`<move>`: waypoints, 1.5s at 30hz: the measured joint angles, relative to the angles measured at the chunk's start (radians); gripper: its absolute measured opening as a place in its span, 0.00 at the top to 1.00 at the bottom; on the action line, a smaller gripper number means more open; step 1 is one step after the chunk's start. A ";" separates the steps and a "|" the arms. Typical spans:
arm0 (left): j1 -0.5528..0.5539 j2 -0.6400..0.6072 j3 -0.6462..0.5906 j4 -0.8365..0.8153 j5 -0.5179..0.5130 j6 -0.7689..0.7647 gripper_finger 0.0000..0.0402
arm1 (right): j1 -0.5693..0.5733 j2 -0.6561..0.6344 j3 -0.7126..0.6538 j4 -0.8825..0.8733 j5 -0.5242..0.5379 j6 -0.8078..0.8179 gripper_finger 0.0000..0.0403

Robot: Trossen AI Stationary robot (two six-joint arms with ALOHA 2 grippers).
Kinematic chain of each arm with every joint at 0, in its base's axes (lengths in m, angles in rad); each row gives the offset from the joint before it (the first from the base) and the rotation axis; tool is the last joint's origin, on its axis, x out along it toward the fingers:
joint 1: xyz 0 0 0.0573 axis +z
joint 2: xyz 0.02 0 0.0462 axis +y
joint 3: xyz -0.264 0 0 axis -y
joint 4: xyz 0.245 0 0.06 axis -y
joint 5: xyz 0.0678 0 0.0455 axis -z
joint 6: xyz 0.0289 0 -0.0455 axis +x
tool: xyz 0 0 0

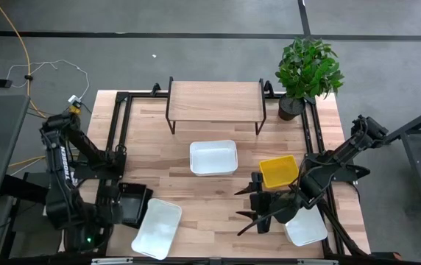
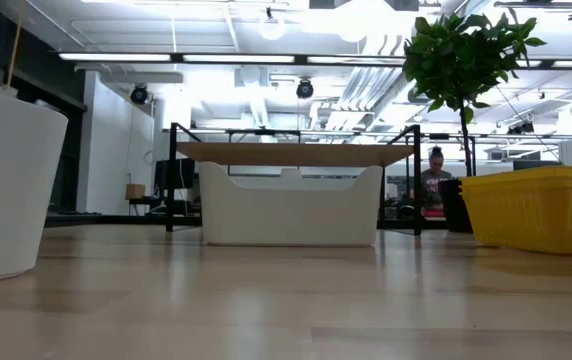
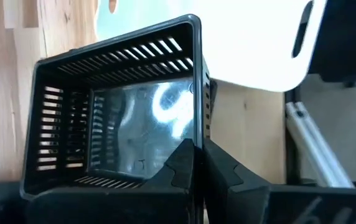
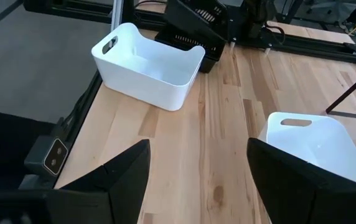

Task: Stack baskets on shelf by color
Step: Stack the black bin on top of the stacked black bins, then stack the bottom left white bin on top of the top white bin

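Observation:
Next, my left gripper lets go of the black basket on top of the black stack [image 1: 137, 195] between the black rail and the nearby white basket.
A black slotted basket [image 1: 133, 205] is near the table's near-left corner, and my left gripper [image 3: 198, 152] is shut on it. Three white baskets stand on the table: one in the middle [image 1: 213, 157], one near-left [image 1: 157, 228] beside the black one, and one near-right [image 1: 305, 227]. A yellow basket [image 1: 279, 171] rests right of centre. The shelf [image 1: 214, 94] stands at the far edge with nothing on its board. My right gripper [image 1: 249, 205] is open and hovers above the table, between the yellow basket and the near-right white one, holding nothing. My left gripper pinches one wall of the black basket at its rim [image 3: 196, 134], with one finger [image 3: 181, 165] inside the basket and the other [image 3: 224, 168] outside. The basket looks tilted in the hold. I cannot tell whether it is clear of the table.
A potted plant [image 1: 308, 73] stands at the far-right corner beside the shelf. Black rails [image 1: 118, 140] run along the table's left and right sides. Bare wood lies between the shelf and the middle white basket. A person [image 2: 434, 180] sits far behind the table.

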 joint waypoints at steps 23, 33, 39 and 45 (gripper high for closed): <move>0.026 0.002 -0.174 0.076 -0.004 0.083 1.00 | 0.000 0.001 0.000 0.000 0.000 -0.004 0.37; 0.026 0.002 -0.174 0.077 -0.070 0.020 0.96 | 0.000 0.001 0.000 0.000 0.000 -0.004 0.37; 0.026 0.002 -0.174 0.075 -0.078 -0.018 0.81 | 0.000 0.001 0.000 0.000 0.000 -0.004 0.37; 0.033 0.002 -0.174 0.074 -0.086 -0.045 0.64 | 0.000 0.001 0.000 0.000 0.000 -0.005 0.37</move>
